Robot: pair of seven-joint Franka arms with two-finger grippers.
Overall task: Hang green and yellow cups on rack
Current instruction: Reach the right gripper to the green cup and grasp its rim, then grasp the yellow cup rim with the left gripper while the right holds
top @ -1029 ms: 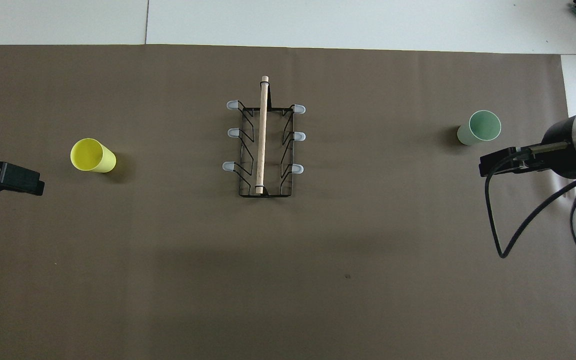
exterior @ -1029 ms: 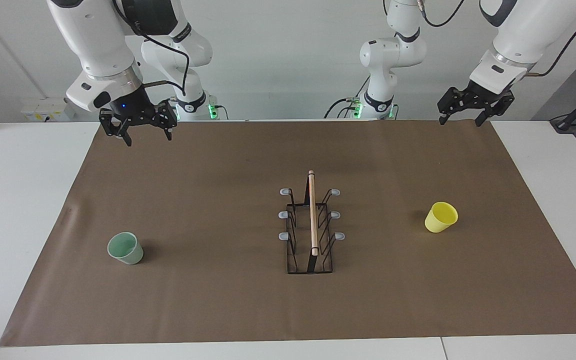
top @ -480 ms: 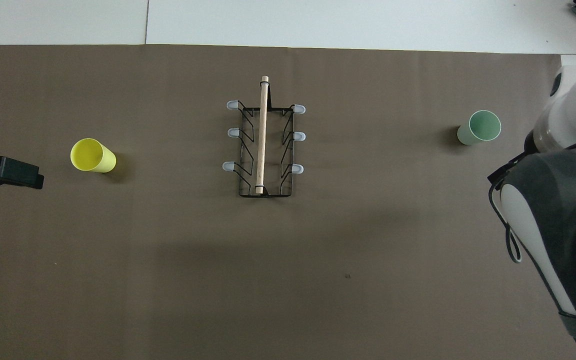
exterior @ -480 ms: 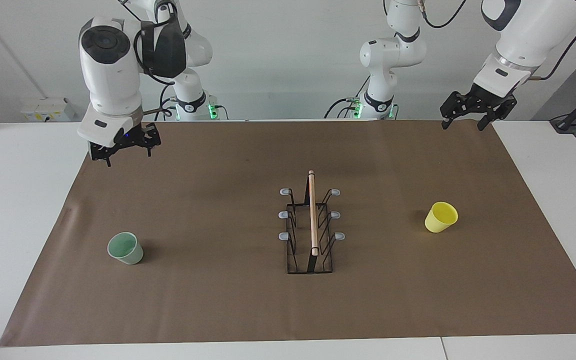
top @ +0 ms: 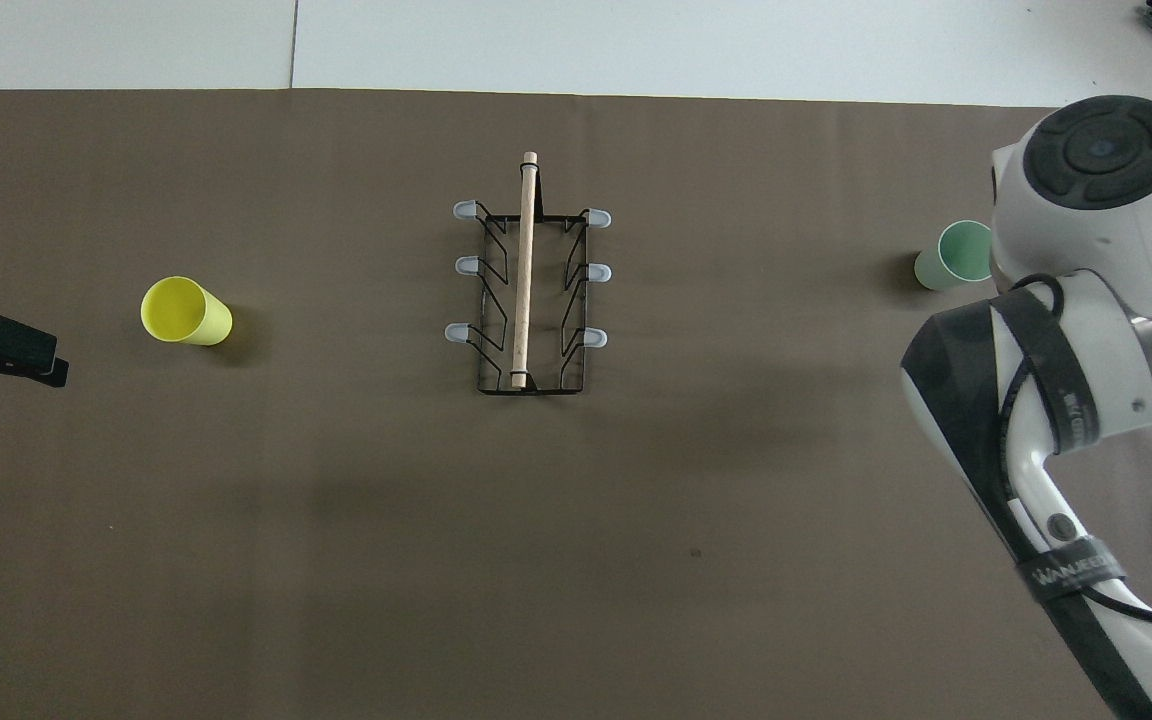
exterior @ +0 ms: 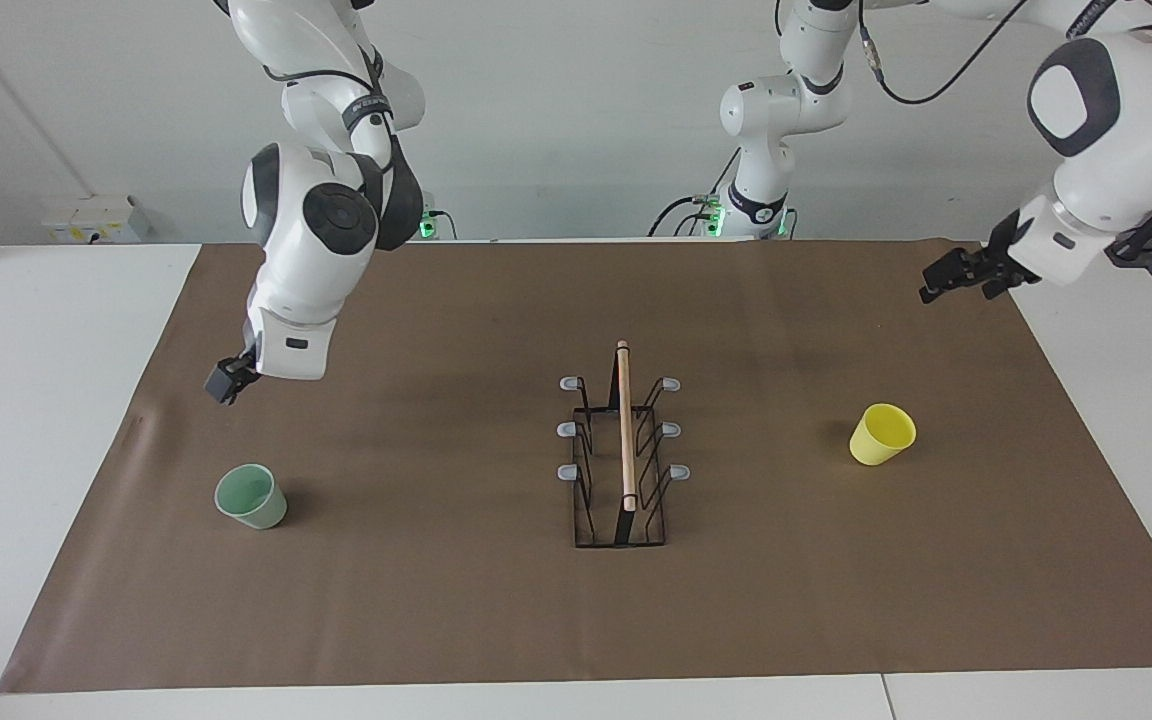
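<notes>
My right gripper is due at the mint green cup next. It should then close around the cup's side (top: 930, 271), just there below the cup's open rim.
The mint green cup (exterior: 251, 497) stands upright on the brown mat toward the right arm's end; the right arm partly covers it in the overhead view (top: 954, 256). The yellow cup (exterior: 882, 434) (top: 184, 311) stands upright toward the left arm's end. The black wire rack (exterior: 623, 470) (top: 526, 290), with a wooden rod on top and grey-tipped prongs, stands mid-table with nothing on it. My right gripper (exterior: 225, 381) hangs in the air over the mat near the green cup, not touching it. My left gripper (exterior: 956, 279) (top: 6, 346) is open and empty over the mat's edge, apart from the yellow cup.
The brown mat (exterior: 436, 600) covers most of the white table (exterior: 36, 400). The right arm's big white wrist and elbow (top: 1086, 300) hang over the mat at its end and hide its gripper from above.
The right arm has swung down and out over the mat, bringing its gripper low near the green cup. The left gripper has dropped and turned slightly. Cups and rack have not moved.
</notes>
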